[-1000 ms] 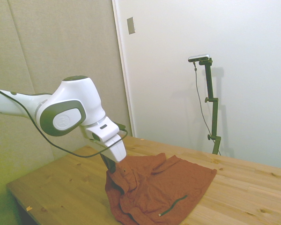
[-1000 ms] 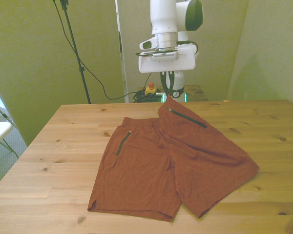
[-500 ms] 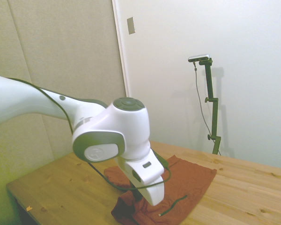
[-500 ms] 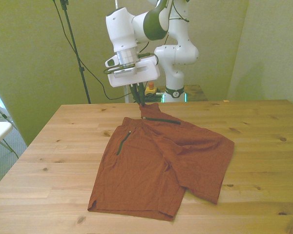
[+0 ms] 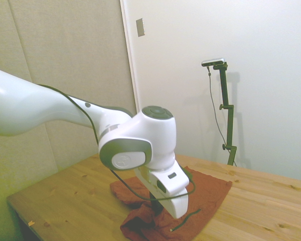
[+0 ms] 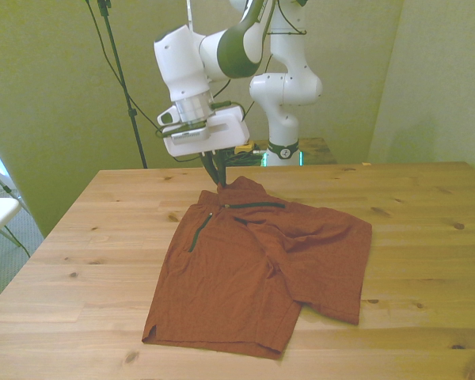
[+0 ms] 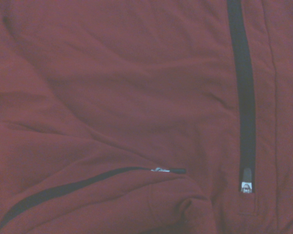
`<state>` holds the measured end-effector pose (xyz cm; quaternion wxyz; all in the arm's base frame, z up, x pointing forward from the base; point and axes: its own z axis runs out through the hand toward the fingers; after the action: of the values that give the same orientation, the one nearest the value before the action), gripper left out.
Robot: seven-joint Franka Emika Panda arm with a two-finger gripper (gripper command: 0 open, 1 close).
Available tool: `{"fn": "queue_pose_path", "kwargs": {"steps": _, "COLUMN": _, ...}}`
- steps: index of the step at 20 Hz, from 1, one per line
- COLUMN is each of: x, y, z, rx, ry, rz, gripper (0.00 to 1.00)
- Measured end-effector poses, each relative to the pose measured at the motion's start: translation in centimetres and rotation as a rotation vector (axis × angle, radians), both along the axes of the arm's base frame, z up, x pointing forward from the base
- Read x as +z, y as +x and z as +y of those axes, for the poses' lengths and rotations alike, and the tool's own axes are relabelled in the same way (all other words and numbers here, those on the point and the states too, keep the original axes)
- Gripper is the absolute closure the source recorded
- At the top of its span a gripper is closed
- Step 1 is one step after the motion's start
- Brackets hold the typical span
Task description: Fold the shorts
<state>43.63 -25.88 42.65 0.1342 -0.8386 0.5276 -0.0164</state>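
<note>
The robot's gripper needs to release the lifted corner of the waistband on the waistband's far end (image 6: 214, 190), just beyond the two dark green zippers.
The rust-orange shorts (image 6: 253, 269) lie on the wooden table (image 6: 427, 206), partly doubled over. The leg on the front view's right is drawn in over the middle. My gripper (image 6: 218, 179) is shut on a waistband corner and holds it lifted in a small peak just above the other dark green zipper pocket (image 6: 198, 232). In the side view the dark fingers show beside the hand, and the shorts (image 5: 210, 187) bunch beneath them. The wrist view is filled with the red fabric (image 7: 117, 97) and two dark zippers (image 7: 244, 87).
Bare tabletop (image 5: 65, 201) surrounds the cloth on all sides. A small yellow and red box (image 6: 243, 147) sits behind the table's far edge near the robot's base. A black cable loops from the wrist.
My gripper has carried the held waistband corner toward the front view's left and a little lower. The shorts' right side has been dragged in over the middle.
</note>
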Motion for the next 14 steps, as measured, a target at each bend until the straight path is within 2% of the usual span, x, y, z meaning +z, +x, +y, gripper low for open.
{"fn": "queue_pose_path", "kwargs": {"steps": 2, "x": 0.6, "y": -1.1, "z": 0.1, "rx": -0.014, "ry": -0.005, "rz": -0.003, "gripper": 1.00}}
{"fn": "queue_pose_path", "kwargs": {"steps": 5, "x": -2.1, "y": -2.5, "z": -0.9, "rx": -0.050, "ry": 0.013, "rz": 0.038, "gripper": 1.00}}
{"fn": "queue_pose_path", "kwargs": {"steps": 6, "x": -3.0, "y": -2.7, "z": -1.5, "rx": -0.063, "ry": 0.016, "rz": 0.051, "gripper": 0.00}}
{"fn": "queue_pose_path", "kwargs": {"steps": 9, "x": -4.9, "y": -2.4, "z": -2.4, "rx": -0.080, "ry": 0.024, "rz": 0.088, "gripper": 0.00}}
{"fn": "queue_pose_path", "kwargs": {"steps": 14, "x": -5.5, "y": -1.9, "z": -2.8, "rx": -0.082, "ry": 0.022, "rz": 0.100, "gripper": 0.00}}
